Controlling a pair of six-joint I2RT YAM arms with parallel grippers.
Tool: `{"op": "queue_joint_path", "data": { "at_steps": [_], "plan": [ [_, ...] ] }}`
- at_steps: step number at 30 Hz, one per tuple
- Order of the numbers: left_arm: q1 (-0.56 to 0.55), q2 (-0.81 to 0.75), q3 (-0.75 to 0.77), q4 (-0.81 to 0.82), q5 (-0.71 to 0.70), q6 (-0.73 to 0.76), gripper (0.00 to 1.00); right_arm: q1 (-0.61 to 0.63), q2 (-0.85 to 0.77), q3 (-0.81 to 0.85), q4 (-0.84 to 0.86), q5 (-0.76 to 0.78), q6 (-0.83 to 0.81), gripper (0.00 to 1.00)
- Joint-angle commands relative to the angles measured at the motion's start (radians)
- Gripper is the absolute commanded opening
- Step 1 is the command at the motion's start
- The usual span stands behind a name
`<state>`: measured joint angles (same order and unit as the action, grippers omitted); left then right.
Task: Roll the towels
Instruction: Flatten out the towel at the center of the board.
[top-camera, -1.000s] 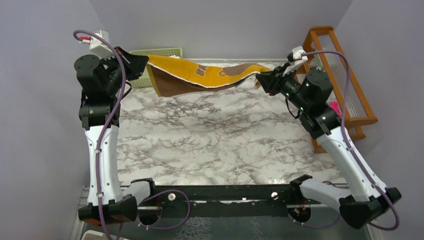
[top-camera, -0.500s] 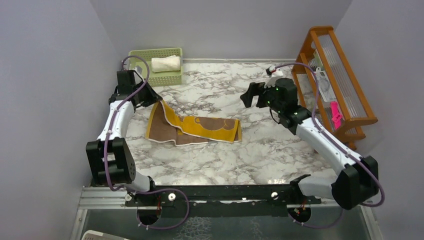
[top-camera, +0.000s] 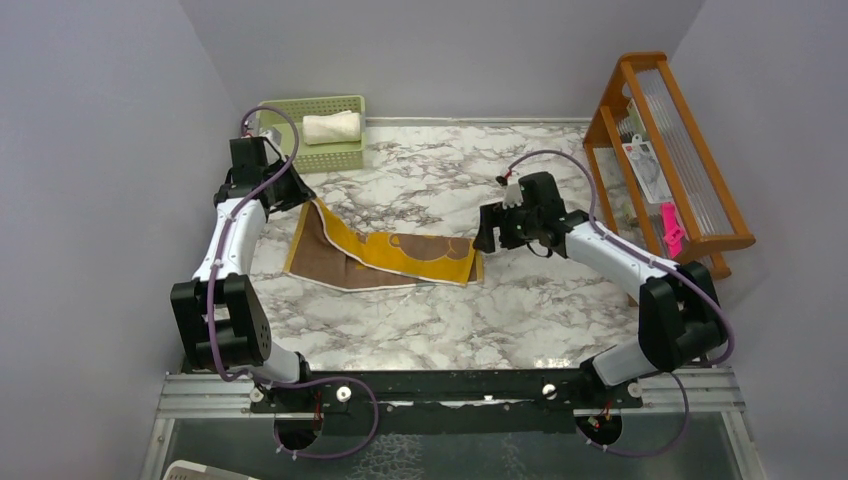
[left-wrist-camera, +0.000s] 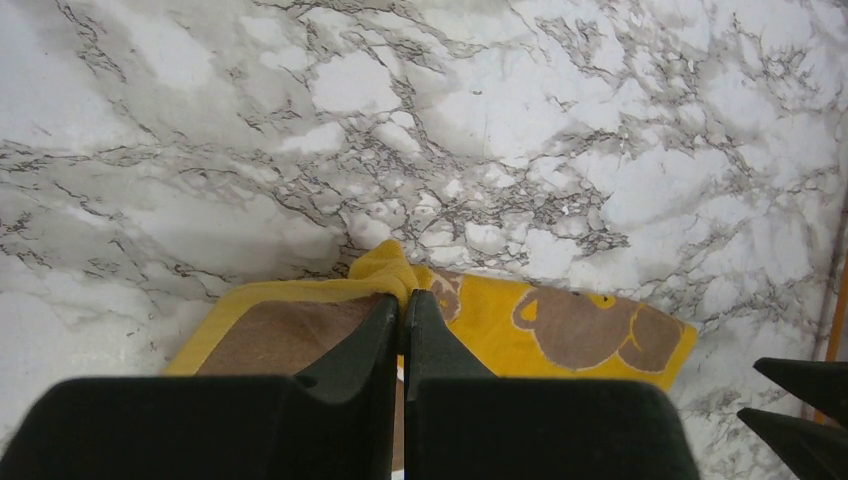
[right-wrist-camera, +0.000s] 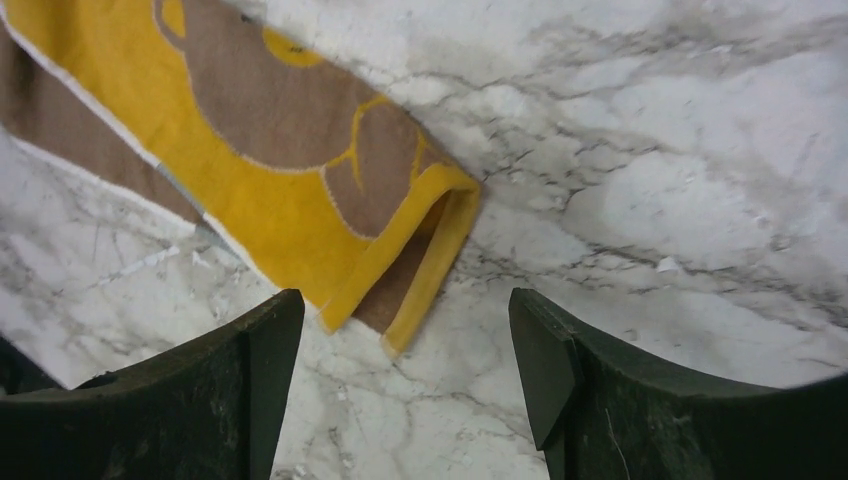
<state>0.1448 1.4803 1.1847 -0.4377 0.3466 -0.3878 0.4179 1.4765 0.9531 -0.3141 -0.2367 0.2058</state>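
Observation:
The towel lies still folded over in my left gripper's hold. I should release it with its middle on the marble (left-wrist-camera: 548, 242) just behind its yellow fold.
The mustard-yellow towel (top-camera: 400, 255) with its brown patch lies folded lengthwise on the marble table (top-camera: 440, 310). My left gripper (top-camera: 305, 198) is shut on the towel's raised far-left corner (left-wrist-camera: 385, 268); in the left wrist view the left gripper (left-wrist-camera: 402, 300) pinches yellow cloth between its tips. My right gripper (top-camera: 487, 233) hangs open just over the towel's right end, and the right wrist view shows that folded corner (right-wrist-camera: 410, 260) on the table ahead of the right gripper (right-wrist-camera: 405, 340), apart from both fingers. The cream-white towel (top-camera: 331, 127) lies rolled in the basket.
The pale green plastic basket (top-camera: 330, 158) stands at the back left, close behind my left gripper. A wooden rack (top-camera: 665, 150) with clear panels and small items stands along the right wall. Grey walls close in the table on three sides.
The yellow towel, stretched in the air between both grippers a second ago, now lies on the table. The right gripper let go, opened, and dropped to the towel's right end.

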Motion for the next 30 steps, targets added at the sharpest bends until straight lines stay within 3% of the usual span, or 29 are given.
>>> {"op": "queue_joint_path", "data": {
  "at_steps": [1, 7, 22, 30],
  "plan": [
    [0.007, 0.018, 0.034, 0.008, -0.003, 0.017, 0.0, 0.002, 0.048, -0.049, 0.02, -0.247, 0.078, 0.73],
    [0.009, 0.006, 0.008, 0.016, 0.002, 0.017, 0.0, 0.002, 0.105, -0.115, 0.148, -0.427, 0.177, 0.68],
    [0.009, 0.018, -0.022, 0.044, 0.042, 0.014, 0.0, 0.005, 0.271, -0.057, 0.191, -0.463, 0.195, 0.59],
    [0.009, 0.015, -0.019, 0.046, 0.045, 0.013, 0.0, 0.037, 0.366, 0.018, 0.193, -0.508, 0.206, 0.37]
  ]
}}
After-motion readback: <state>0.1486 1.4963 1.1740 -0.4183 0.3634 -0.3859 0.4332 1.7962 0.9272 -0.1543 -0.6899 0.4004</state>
